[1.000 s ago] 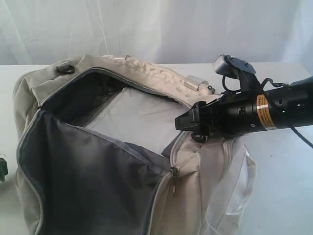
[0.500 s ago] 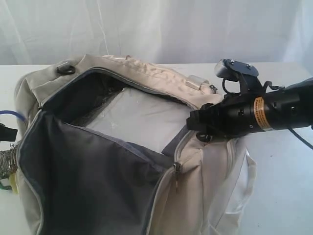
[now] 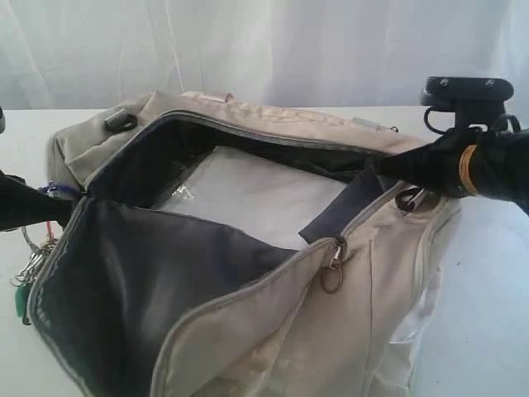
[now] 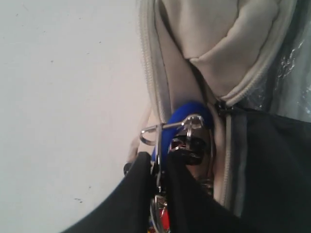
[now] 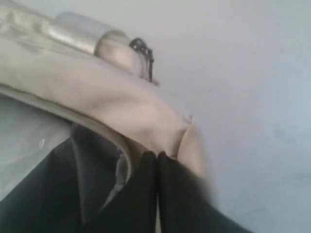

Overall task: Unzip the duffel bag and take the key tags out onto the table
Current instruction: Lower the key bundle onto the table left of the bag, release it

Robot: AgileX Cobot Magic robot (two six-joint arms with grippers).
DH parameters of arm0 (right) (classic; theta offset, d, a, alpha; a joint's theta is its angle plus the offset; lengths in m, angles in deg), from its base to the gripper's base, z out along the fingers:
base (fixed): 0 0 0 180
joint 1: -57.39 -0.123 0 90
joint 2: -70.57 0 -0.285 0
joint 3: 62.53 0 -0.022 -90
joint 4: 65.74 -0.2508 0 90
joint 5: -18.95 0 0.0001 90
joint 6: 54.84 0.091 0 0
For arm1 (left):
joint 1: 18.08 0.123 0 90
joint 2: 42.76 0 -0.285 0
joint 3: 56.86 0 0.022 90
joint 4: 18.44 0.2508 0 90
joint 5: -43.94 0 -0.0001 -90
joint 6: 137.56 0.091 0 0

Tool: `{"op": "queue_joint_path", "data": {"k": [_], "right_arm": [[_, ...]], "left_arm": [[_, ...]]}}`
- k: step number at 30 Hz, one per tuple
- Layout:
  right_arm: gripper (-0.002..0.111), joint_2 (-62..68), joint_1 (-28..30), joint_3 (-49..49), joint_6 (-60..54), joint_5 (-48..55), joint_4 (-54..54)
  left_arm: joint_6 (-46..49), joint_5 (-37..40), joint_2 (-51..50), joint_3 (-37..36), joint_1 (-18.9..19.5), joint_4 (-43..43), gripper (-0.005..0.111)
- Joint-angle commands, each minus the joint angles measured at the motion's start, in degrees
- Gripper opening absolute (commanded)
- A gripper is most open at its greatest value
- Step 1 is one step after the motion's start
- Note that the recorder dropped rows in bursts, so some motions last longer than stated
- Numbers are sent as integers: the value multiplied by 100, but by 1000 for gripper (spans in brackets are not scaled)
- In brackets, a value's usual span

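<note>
My left gripper is going to let go of the key tags on the white table [image 3: 21,299] [image 4: 138,206], just outside the cream duffel bag.
The cream duffel bag [image 3: 364,273] lies unzipped on the white table [image 3: 488,289], its dark grey lining showing. My left gripper [image 3: 66,201] is at the bag's left end, outside it, shut on the metal ring of the key tags [image 3: 31,256], which hang beside the bag above the table. In the left wrist view the ring sits between the jaws of the left gripper [image 4: 158,162], with a blue tag [image 4: 192,112] and a red tag [image 4: 165,221]. My right gripper [image 3: 376,169] is shut on the bag's far right rim [image 5: 146,116], its tips [image 5: 156,156] pinched into the fabric.
A pale flat sheet [image 3: 248,194] lies in the bag's bottom. A zipper pull with a ring [image 3: 332,269] hangs at the near opening, and a dark buckle [image 3: 122,120] sits at the far left corner. A white curtain [image 3: 248,41] stands behind the table.
The right gripper has gone from open to shut on the bag's rim and moved right, pulling the opening taut. The left gripper has come into view at the left with the key tags.
</note>
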Motion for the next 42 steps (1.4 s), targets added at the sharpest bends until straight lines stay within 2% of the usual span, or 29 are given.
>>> {"op": "queue_joint_path", "data": {"k": [1,4,9,16,18,22,25,28,31,32,35,39,40,42], "right_arm": [[0,-402,47,26,45,1313,4],[0,-753,47,26,45,1753,4],[0,-1396,47,26,45,1537,4],[0,-1765,47,26,34,460,4],[0,-1765,47,26,26,146,4],[0,-1765,47,26,26,-342,4],[0,-1765,47,26,26,-569,4],[0,-1765,47,26,26,-784,4],[2,-1765,47,26,-177,-1500,4],[5,-1765,47,26,-234,-1762,4],[23,-1765,47,26,-234,-2314,4],[63,-1752,47,26,-248,-2671,4],[68,-1727,47,39,-248,-2731,4],[69,-1701,47,97,-236,-2843,4]], "left_arm": [[-339,-796,-151,-26,-109,-117,0],[-476,-1026,-271,-26,-374,-117,0],[-461,-1101,-491,77,-788,-117,0],[-461,-993,-606,379,-832,-95,0],[-442,-776,-606,447,-832,-3,0],[-228,227,-594,694,-832,10,3],[273,1243,-594,902,-832,10,22],[345,2090,-594,1158,-832,10,52],[703,2509,-594,1403,-832,-66,82],[836,2556,-594,1482,-832,-173,86],[1212,2646,-594,1666,-832,-501,85],[1583,2822,-594,1850,-832,-853,83],[1665,2963,-573,1908,-832,-921,83],[1834,3199,-492,1969,-832,-1005,83]]}}
